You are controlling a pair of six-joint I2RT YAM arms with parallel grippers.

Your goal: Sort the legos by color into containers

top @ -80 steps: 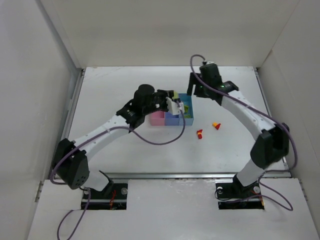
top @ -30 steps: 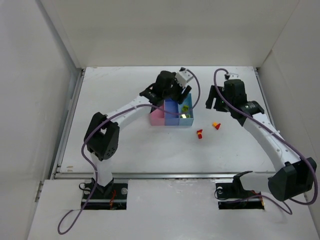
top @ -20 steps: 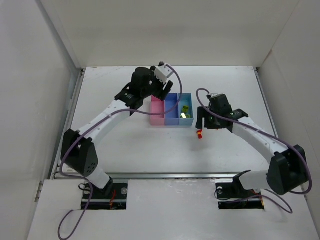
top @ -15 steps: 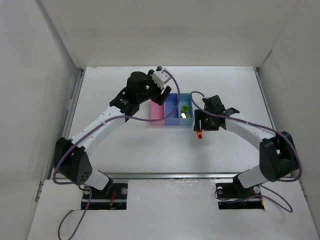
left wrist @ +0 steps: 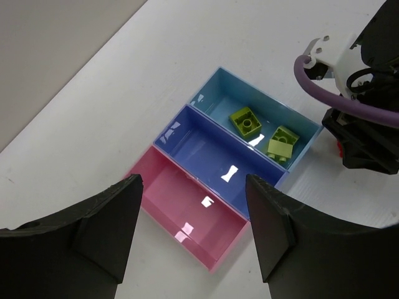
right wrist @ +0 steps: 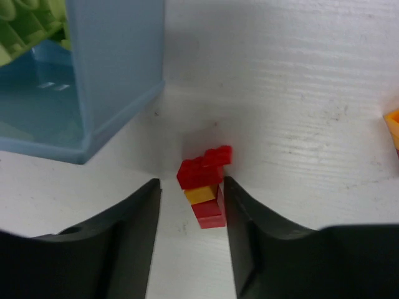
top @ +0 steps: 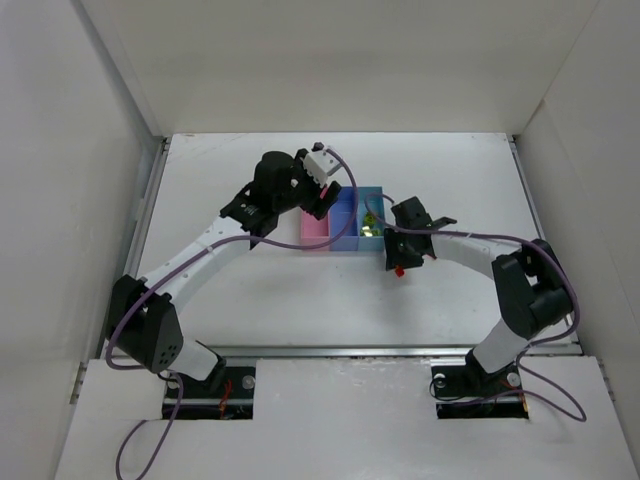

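Observation:
My right gripper is facing a slanted red lego that crowds the yellow end of the red-and-yellow stack, so it should grip the stack's body (right wrist: 207,209) and pull it clear first.
Three joined containers sit mid-table: pink (top: 312,230), medium blue (top: 342,228) and light blue (top: 376,196). The left wrist view shows the pink (left wrist: 163,187) and blue (left wrist: 206,146) bins empty. The light blue bin (left wrist: 215,99) holds two yellow-green legos (left wrist: 245,120) (left wrist: 282,141). My left gripper (top: 322,196) (left wrist: 193,182) hangs open and empty above the pink bin. My right gripper (top: 398,262) (right wrist: 190,187) is down at the table, jaws open on either side of a small red-and-yellow lego stack (right wrist: 204,185) (top: 398,269).
An orange-yellow lego (right wrist: 393,124) lies on the table to the right of the stack. The light blue bin's corner (right wrist: 118,75) stands close on the left of my right gripper. High white walls enclose the table.
My left gripper has left the light blue bin and drawn back over the pink side. My right gripper has come down from the back right and now straddles the red stack.

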